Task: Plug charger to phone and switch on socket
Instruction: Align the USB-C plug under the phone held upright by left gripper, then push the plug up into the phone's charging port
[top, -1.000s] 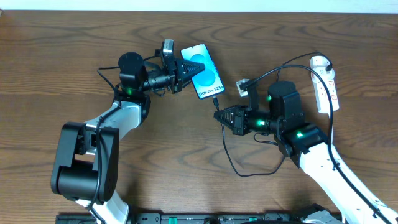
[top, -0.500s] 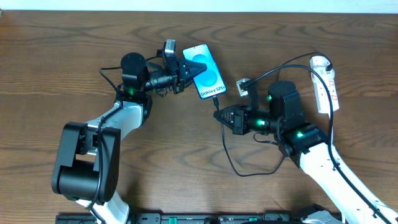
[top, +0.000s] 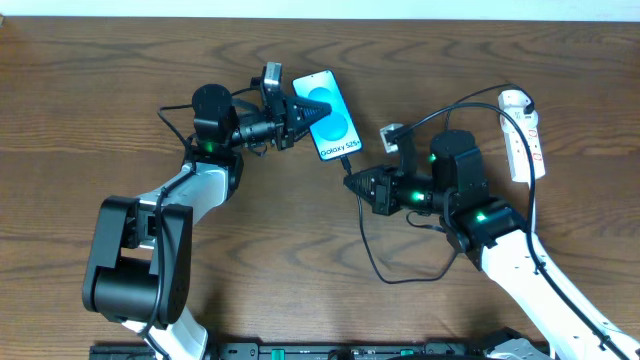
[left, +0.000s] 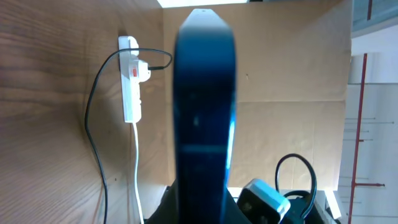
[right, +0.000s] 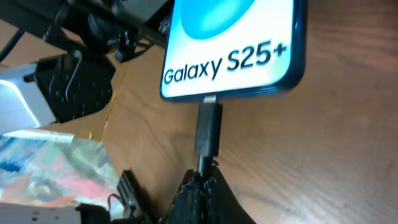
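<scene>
The connector's silver tip still shows at the phone's port, and my right gripper holds the thin cable. So I should take hold again on the black housing (right: 208, 129) and push.
The phone (top: 330, 112) has a lit blue screen and is tilted off the table, with my left gripper (top: 300, 112) shut on its left long edge. The left wrist view shows the phone (left: 205, 99) edge-on above the left gripper (left: 202, 202). My right gripper (top: 360, 184) is shut on the charger (top: 372, 262) just behind its connector. In the right wrist view that connector (right: 208, 127) meets the port in the dark bottom edge of the phone (right: 236, 43), above the right gripper (right: 202, 183). The white socket (top: 523, 135) lies far right; on the socket (left: 129, 93) a red mark shows.
The charger cable loops across the table in front of my right arm and runs up to a plug (top: 516, 101) at the socket's rounded end. A white cord (left: 138, 174) leaves the socket. The table's far edge (top: 320, 18) runs just behind the phone.
My right gripper has barely moved, keeping the connector against the phone's port. The left gripper and the phone have barely shifted.
</scene>
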